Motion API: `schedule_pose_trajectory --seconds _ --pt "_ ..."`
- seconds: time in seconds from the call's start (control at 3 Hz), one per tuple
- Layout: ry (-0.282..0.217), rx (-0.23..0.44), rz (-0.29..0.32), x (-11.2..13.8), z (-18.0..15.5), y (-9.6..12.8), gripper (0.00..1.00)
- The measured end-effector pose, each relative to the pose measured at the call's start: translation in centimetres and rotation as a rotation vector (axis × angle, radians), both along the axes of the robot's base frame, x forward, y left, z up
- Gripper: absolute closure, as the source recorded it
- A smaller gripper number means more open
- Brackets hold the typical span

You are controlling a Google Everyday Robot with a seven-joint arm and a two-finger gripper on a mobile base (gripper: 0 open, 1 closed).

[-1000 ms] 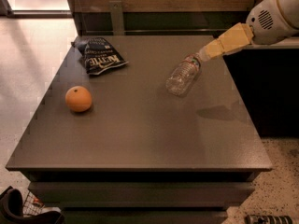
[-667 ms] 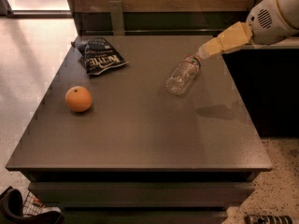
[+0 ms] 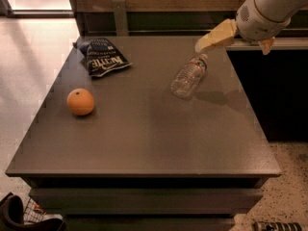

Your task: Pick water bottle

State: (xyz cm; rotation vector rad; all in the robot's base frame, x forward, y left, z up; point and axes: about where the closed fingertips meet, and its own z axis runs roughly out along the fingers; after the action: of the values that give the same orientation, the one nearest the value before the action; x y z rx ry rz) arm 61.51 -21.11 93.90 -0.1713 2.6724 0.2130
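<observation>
I should close my gripper on the neck of the water bottle (image 3: 200,60), next to its white cap.
The water bottle (image 3: 188,76) is clear ribbed plastic with a white cap and a thin dark-red band at the neck. It lies on its side on the right half of the dark table (image 3: 144,138), cap pointing to the back right. My gripper (image 3: 212,39) reaches in from the upper right on a white arm. It hovers just above and behind the bottle's cap and holds nothing.
An orange (image 3: 80,101) sits on the table's left side. A dark chip bag (image 3: 102,57) lies at the back left. A dark counter with a pale edge (image 3: 269,43) stands close on the right. The floor lies to the left and in front.
My gripper has shifted slightly up and to the left, over the bottle's cap. The bottle, orange and chip bag have not moved.
</observation>
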Motion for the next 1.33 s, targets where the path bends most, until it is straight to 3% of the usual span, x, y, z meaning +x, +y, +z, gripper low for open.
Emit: schedule_pose_trajectory --seconds 0.33,0.67,1.0,1.33 --pt "0.147 -0.035 -0.165 2.6 -2.2 0.1 0.0" --pt "0.26 -0.035 -0.258 4.5 -4.5 0.9 0.0" --pt "0.329 -0.026 -0.297 5.7 -6.1 2.6 0.0" --pt "0.39 -0.01 -0.298 6.8 -8.2 5.8 0.0"
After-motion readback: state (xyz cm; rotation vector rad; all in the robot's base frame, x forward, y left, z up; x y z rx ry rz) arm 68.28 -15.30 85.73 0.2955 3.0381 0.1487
